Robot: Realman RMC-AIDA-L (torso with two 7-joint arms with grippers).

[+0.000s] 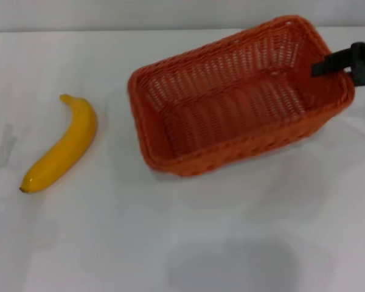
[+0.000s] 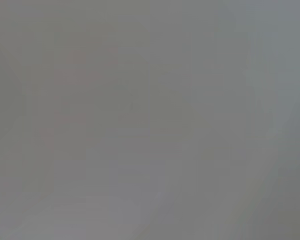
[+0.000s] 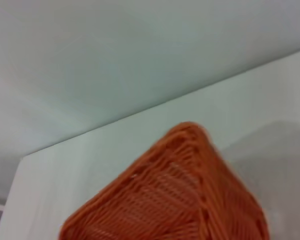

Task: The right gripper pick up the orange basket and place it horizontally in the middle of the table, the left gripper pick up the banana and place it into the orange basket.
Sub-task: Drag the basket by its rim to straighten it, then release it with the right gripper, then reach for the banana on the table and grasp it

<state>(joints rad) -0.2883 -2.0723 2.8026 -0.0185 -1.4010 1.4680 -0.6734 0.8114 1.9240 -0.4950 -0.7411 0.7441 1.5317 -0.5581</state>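
Note:
Next, the robot's left gripper needs to move to the banana's middle (image 1: 72, 143), between its stem and its dark tip, and close there.
The orange basket (image 1: 237, 100) sits slantwise on the white table (image 1: 182, 243), right of centre, with its open side up. My right gripper (image 1: 339, 67) comes in from the right edge and straddles the rim of the basket's right short wall, one black finger inside, shut on that wall. In the right wrist view a corner of the orange basket (image 3: 185, 195) fills the lower part, with the table (image 3: 90, 160) behind it. The banana (image 1: 64, 146) lies on the table at the left, apart from the basket, dark tip toward me. The left gripper is out of view.
The left wrist view shows only plain grey. A pale wall runs behind the table's far edge (image 1: 109, 30). Bare tabletop lies between the banana and the basket and across the near half.

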